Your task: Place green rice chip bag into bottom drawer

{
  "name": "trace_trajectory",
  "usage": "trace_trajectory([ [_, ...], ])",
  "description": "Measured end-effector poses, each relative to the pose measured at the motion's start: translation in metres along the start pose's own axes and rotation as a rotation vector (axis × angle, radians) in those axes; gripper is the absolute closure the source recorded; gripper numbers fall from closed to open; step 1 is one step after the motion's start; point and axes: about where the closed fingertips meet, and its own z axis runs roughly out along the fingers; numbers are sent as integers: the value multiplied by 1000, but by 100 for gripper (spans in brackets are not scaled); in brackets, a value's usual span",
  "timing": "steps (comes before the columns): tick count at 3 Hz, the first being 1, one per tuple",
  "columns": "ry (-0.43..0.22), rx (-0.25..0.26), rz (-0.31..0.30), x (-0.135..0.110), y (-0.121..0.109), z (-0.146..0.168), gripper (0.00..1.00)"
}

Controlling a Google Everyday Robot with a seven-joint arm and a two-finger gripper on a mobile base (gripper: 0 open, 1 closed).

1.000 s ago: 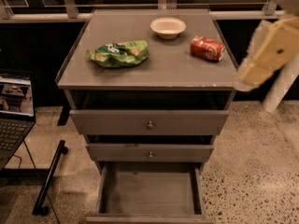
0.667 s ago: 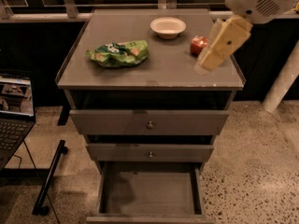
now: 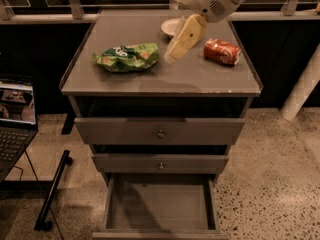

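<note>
My gripper should go next to the green rice chip bag and close on the bag's end (image 3: 150,55) nearest the crushed red soda can.
The green rice chip bag (image 3: 126,57) lies crinkled on the left half of the grey cabinet top (image 3: 200,79). My gripper (image 3: 172,55) hangs over the middle of the top, just right of the bag and apart from it, with its cream fingers (image 3: 184,38) pointing down-left. It holds nothing that I can see. The bottom drawer (image 3: 159,210) is pulled out and its flat grey floor is bare.
A crushed red soda can (image 3: 222,51) lies right of the gripper. A small white bowl (image 3: 171,27) sits behind it, partly hidden. Two shut knobbed drawers (image 3: 160,131) are above the open one. A laptop (image 3: 12,121) is at left, a white post (image 3: 302,84) at right.
My arm has swung left from the cabinet's right edge across the soda can to the middle of the top, close to the green bag. The camera view has stayed the same.
</note>
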Motion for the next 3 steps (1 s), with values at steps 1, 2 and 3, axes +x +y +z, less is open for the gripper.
trace_trajectory([
  [1, -25, -65, -6, -7, -10, 36, 0],
  [2, -29, -71, -7, -8, -11, 40, 0],
  [3, -25, -59, 55, 11, -7, 52, 0],
])
